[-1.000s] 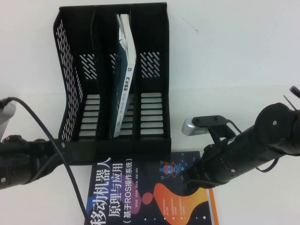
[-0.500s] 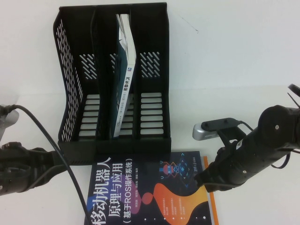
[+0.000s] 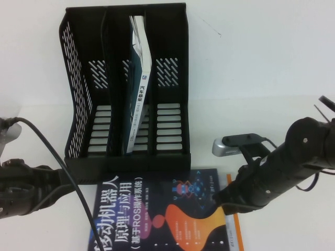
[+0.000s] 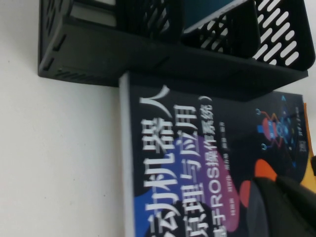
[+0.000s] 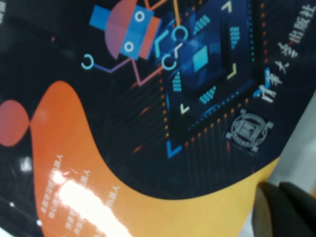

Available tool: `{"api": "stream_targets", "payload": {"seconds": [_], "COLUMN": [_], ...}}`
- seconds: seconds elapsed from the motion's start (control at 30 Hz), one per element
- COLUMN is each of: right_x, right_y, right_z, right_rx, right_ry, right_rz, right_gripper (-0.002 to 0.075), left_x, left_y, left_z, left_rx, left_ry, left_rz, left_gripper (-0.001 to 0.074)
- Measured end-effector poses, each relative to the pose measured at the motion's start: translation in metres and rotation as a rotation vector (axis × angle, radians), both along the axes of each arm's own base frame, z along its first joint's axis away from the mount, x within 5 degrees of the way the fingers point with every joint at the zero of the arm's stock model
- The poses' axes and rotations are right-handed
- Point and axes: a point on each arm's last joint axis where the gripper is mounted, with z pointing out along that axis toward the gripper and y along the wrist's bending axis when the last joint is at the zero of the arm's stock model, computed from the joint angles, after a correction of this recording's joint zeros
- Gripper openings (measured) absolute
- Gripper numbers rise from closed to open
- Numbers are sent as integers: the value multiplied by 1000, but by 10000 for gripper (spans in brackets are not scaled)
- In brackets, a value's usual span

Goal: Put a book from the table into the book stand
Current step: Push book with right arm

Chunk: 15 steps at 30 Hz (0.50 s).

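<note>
My right gripper is at the right edge of the dark navy book. Next, my left gripper closes on the title-side edge [image 3: 95,208] [image 4: 127,145] of the dark navy book, opposite that right edge.
The book [image 3: 157,214], dark navy with a big white Chinese title and orange-red shapes, lies flat on top of another book just in front of the black book stand [image 3: 172,94]. My right gripper [image 3: 224,201] is low at the dark book's right edge, touching it. The right wrist view is filled by the cover [image 5: 148,123], with the right gripper [image 5: 284,210] at the orange margin. My left gripper [image 3: 68,185] is high by the book's left side, at the stand's front left corner. The left wrist view shows the book [image 4: 197,148] and the stand's base [image 4: 148,54].
A thin teal book with a white spine [image 3: 140,78] leans in the stand's middle slot; the left and right slots hold nothing. A black cable [image 3: 57,157] loops over my left arm. Bare table lies right of and behind the stand.
The book has slid a little to the left. My right arm pulled right off the cover, then came back left against the book's edge. My left arm drew back left.
</note>
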Motion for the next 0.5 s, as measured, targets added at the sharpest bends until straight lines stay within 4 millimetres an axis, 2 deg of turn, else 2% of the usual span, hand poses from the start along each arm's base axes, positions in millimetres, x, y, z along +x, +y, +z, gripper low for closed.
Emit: {"api": "stream_targets", "payload": {"seconds": [0.5], "right_x": [1], "right_y": [30], "right_z": [6], "right_rx": [58], "right_ry": [-44], "right_rz": [66], "right_gripper": [4], "left_x": [4], "left_y": [5], "left_z": [3], "left_rx": [4], "left_ry": [-29], "left_rz": [43], "left_gripper": [-2]}}
